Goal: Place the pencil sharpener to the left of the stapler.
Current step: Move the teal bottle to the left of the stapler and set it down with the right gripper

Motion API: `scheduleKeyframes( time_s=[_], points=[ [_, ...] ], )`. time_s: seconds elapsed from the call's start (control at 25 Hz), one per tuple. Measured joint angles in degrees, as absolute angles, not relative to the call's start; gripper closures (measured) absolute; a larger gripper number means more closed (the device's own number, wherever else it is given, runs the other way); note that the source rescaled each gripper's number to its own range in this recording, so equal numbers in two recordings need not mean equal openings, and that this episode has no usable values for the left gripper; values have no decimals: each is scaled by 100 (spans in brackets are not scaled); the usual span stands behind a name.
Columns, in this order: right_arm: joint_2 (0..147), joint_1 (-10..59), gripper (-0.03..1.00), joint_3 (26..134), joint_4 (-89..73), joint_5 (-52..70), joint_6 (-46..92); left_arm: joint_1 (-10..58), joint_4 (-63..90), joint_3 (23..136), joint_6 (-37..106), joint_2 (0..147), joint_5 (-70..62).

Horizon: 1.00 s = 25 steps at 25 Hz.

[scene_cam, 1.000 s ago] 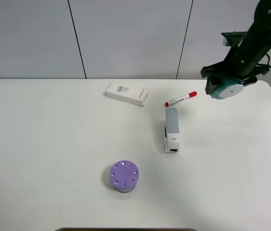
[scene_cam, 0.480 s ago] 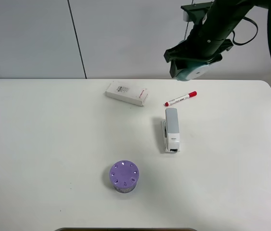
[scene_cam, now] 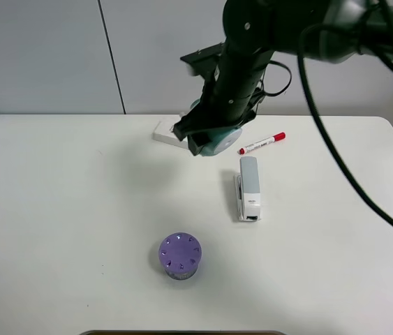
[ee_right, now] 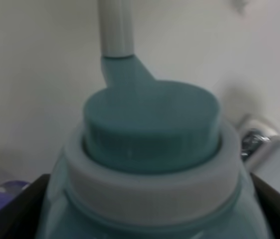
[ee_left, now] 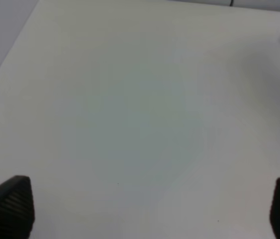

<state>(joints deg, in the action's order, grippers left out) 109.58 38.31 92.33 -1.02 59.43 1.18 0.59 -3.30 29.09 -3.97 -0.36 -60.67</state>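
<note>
Next, my right gripper releases the teal pump bottle next to the stapler, on the bare table (scene_cam: 196, 199) just behind the purple cylinder.
The teal pump bottle (scene_cam: 215, 144) hangs above the table with my right gripper (scene_cam: 209, 137) shut on it. It is behind and to the left of the grey-and-white stapler (scene_cam: 248, 187), which lies flat near the table's middle right. In the right wrist view the pump bottle (ee_right: 152, 149) fills the frame between the dark fingers (ee_right: 18, 209), its white spout pointing away, and part of the stapler (ee_right: 271, 159) shows beyond it. My left gripper (ee_left: 144, 209) is open over bare table; the arm itself is out of the high view.
A red-capped white marker (scene_cam: 261, 143) lies just behind the stapler. A flat white box (scene_cam: 165, 130) sits at the back, partly hidden by the right arm. A purple cylinder (scene_cam: 180, 256) with holes on top stands near the front.
The right arm has swung left from the table's far right, carrying the pump bottle over the marker to a spot by the white box, and has come up slightly.
</note>
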Motion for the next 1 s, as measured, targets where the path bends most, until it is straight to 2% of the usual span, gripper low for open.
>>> scheduleKeyframes(
  time_s=[0.2,1.0],
  points=[
    [11496,4106,97,9239,-102,5871,65,59,-330,2909,-397,-36,-6067],
    [12565,4113,97,9239,-82,5457,0,59,-330,2909,-397,-36,-6067]
  ],
)
